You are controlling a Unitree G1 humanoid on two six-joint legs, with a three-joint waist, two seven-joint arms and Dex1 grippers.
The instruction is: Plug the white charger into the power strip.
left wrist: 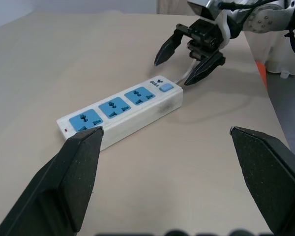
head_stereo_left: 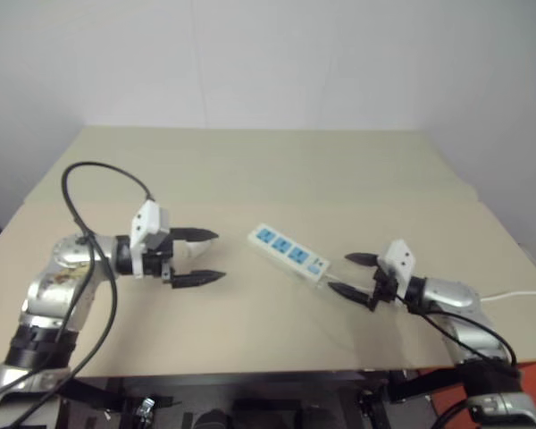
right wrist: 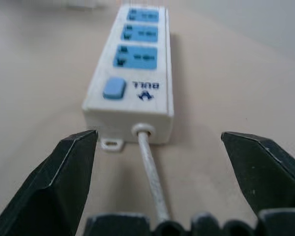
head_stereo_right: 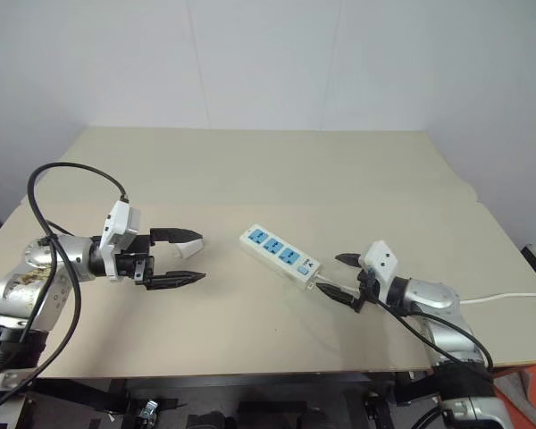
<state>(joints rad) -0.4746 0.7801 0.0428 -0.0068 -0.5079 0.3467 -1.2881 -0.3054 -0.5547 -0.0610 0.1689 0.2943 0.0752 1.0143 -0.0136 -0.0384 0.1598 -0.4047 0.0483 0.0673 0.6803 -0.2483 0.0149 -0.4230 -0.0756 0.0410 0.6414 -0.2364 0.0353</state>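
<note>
Next, the left gripper closes on the sides of the white charger (head_stereo_left: 196,248), which is lying on the table by that gripper's fingers.
The power strip (head_stereo_left: 288,253) lies aslant on the tan table, mid-right, with all three blue sockets empty (left wrist: 120,110). Its switch end and thin cord (right wrist: 150,172) point at my right gripper (head_stereo_left: 339,273). That gripper hovers just short of this end, open, one black finger on either side of the cord and nothing held. My left gripper (head_stereo_left: 220,256) is open and empty a little to the left of the strip's other end, pointing toward it. The white charger is partly hidden by my left gripper's fingers.
The table (head_stereo_left: 250,170) stretches bare behind the strip to a white wall. The strip's white cord (head_stereo_right: 505,297) runs off the right edge of the table. A black cable (head_stereo_left: 98,170) loops above my left arm. The table's front edge lies close below both arms.
</note>
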